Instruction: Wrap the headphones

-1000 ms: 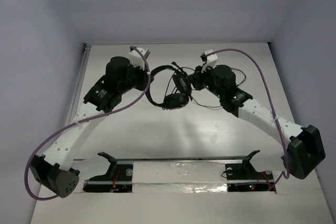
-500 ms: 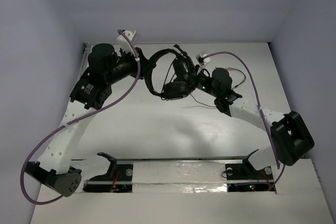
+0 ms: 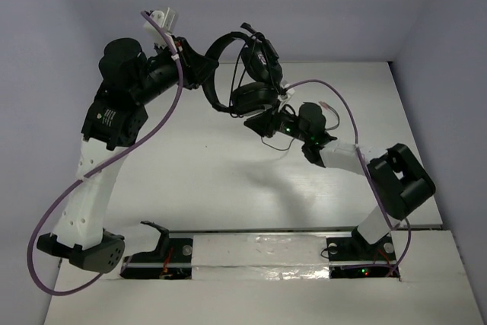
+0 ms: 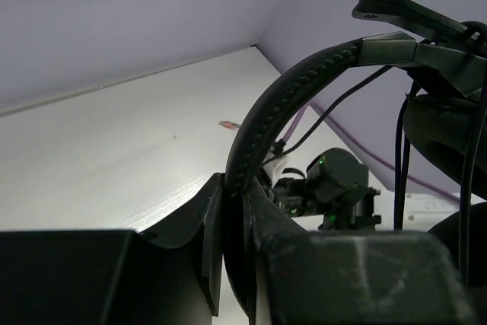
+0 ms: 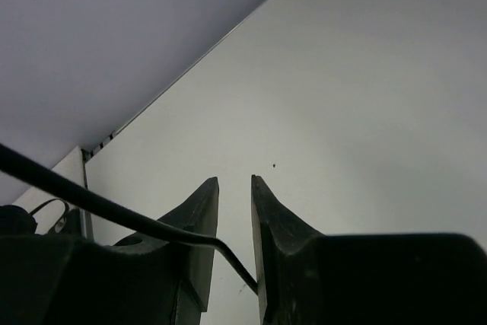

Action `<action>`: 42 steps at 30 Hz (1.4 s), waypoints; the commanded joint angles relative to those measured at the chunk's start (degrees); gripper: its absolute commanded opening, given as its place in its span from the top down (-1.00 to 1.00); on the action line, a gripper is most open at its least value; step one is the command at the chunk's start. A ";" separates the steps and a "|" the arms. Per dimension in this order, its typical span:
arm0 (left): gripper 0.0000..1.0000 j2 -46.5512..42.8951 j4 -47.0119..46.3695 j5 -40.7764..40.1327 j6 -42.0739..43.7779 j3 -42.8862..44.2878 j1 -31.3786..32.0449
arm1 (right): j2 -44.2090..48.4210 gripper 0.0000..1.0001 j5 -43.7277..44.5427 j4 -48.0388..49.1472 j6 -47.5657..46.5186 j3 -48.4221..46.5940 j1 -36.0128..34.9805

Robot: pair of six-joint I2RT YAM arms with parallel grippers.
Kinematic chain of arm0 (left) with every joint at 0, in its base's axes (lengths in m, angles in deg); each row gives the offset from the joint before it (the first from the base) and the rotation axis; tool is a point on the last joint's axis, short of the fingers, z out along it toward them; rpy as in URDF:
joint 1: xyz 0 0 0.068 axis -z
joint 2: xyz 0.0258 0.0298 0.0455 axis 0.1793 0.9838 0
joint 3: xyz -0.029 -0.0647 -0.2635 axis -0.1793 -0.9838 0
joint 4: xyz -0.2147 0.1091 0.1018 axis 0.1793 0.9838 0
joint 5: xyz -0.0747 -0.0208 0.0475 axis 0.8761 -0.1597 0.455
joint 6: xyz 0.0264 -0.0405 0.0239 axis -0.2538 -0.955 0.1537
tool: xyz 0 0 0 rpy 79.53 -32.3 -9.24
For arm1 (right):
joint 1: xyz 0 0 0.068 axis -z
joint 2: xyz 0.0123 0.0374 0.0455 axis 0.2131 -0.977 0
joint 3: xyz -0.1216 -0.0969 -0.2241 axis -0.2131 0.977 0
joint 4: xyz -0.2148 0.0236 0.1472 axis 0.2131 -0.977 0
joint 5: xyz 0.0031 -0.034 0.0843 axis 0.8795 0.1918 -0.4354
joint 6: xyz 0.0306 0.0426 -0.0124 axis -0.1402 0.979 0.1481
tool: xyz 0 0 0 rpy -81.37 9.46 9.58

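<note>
The thin dark cable of the black headphones lies between my right gripper's fingers, which should next close on a part well away from the earcups.
The black headphones (image 3: pixel 245 74) hang in the air above the back of the table, earcups (image 3: pixel 253 97) toward the right. My left gripper (image 3: pixel 199 68) is shut on the thin arched headband (image 4: pixel 281 104), which rises out from between its jaws (image 4: pixel 236 188). My right gripper (image 3: pixel 259 122) sits low beneath the earcups, its jaws a narrow gap apart. The thin dark cable (image 5: pixel 114 207) crosses the right gripper's (image 5: pixel 235 182) left finger and drops into the gap, unpinched. The reddish plug (image 3: pixel 326 104) lies on the table behind the right arm.
Thick purple robot cables (image 3: pixel 163 123) loop along both arms. Two black brackets (image 3: pixel 161 235) (image 3: pixel 358 232) stand at the near edge by the arm bases. Walls close the table (image 3: pixel 228 180) at the back and both sides.
The left arm has raised the headphones, already off the table, straight up. The right arm has swung in under the earcups and its jaws have parted slightly.
</note>
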 commanded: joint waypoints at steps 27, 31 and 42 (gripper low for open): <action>1.00 3.54 -15.44 -20.50 -10.49 -0.53 -4.35 | -6.01 0.44 7.31 1.34 6.95 7.50 -12.03; 1.00 4.16 -14.83 -22.42 -9.44 0.53 -4.35 | -4.09 0.48 8.27 3.63 9.76 10.84 -12.64; 1.00 5.04 -18.25 -34.81 -7.68 -6.05 -4.35 | 10.67 1.00 20.12 -20.31 7.14 11.82 -23.08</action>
